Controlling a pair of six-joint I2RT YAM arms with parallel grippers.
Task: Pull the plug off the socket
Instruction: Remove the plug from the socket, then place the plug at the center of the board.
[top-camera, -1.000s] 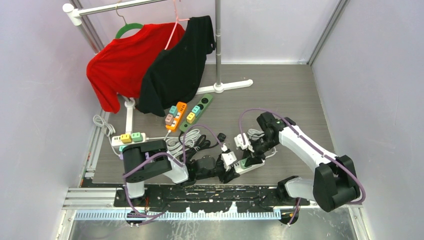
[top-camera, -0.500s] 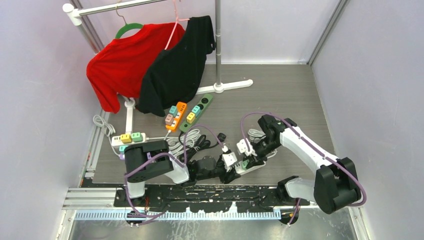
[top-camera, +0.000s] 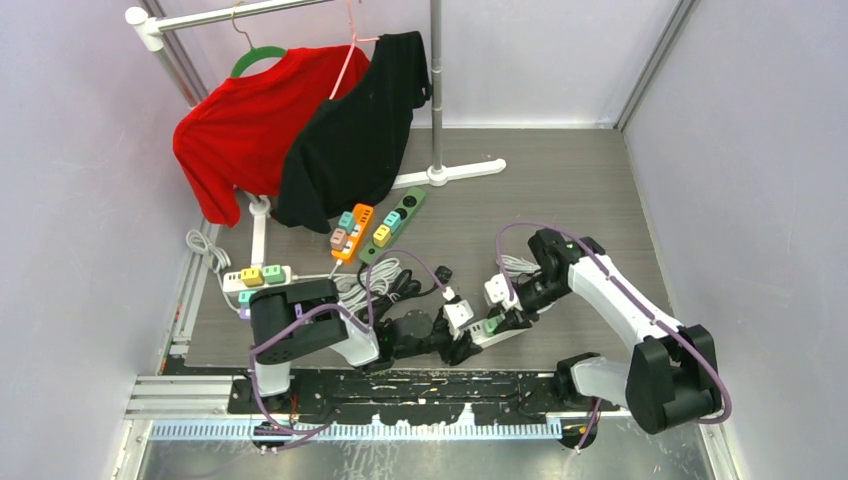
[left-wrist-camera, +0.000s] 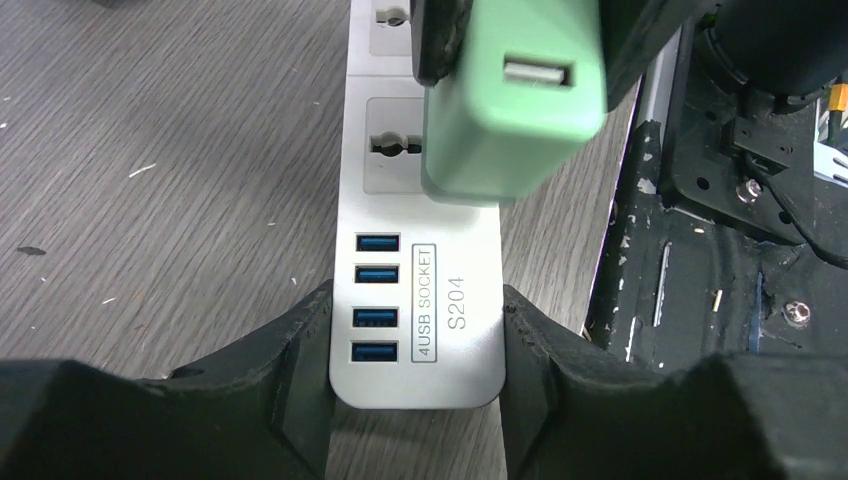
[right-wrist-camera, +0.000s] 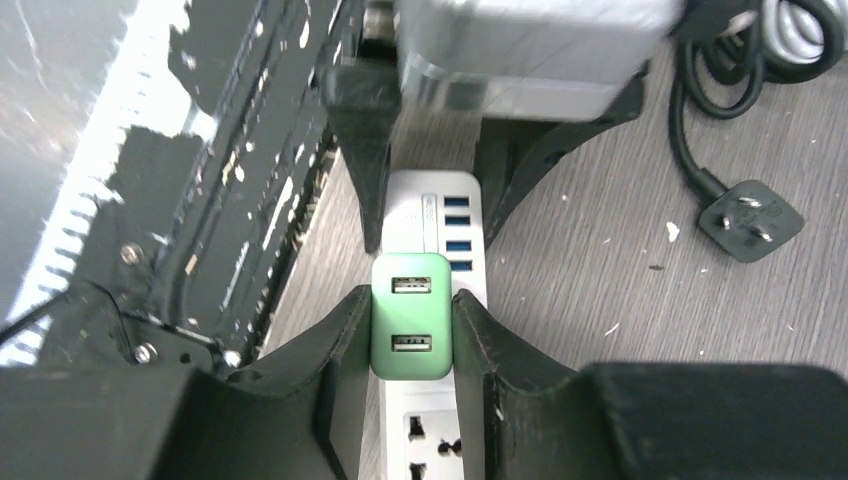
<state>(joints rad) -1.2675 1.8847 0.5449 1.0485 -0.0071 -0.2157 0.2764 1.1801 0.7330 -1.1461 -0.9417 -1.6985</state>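
Observation:
Next, my right gripper releases the green plug on the bare floor (top-camera: 541, 198) close to the end of the rack's white foot.
A white power strip (left-wrist-camera: 420, 300) marked "4USB SOCKET S204" lies on the wood-grain floor near the arm bases (top-camera: 500, 331). My left gripper (left-wrist-camera: 415, 345) is shut on its USB end, one finger on each long side. A green two-port USB plug (right-wrist-camera: 411, 315) sits over the strip's socket next to the USB ports. My right gripper (right-wrist-camera: 411, 345) is shut on it, fingers against both sides. In the left wrist view the green plug (left-wrist-camera: 515, 100) looks tilted over the socket. Its prongs are hidden, so I cannot tell whether they are in or out.
A black plug on a black cable (right-wrist-camera: 750, 222) lies just beyond the strip, by coiled cables (top-camera: 385, 280). Orange (top-camera: 352, 232), green (top-camera: 393, 222) and white (top-camera: 255, 275) power strips lie further back. Red and black shirts hang on a rack (top-camera: 436, 90). The black base rail (left-wrist-camera: 700, 250) runs beside the strip.
My right arm has shifted a little to the right and towards the near edge with its gripper at the green plug. My left gripper has stayed on the strip.

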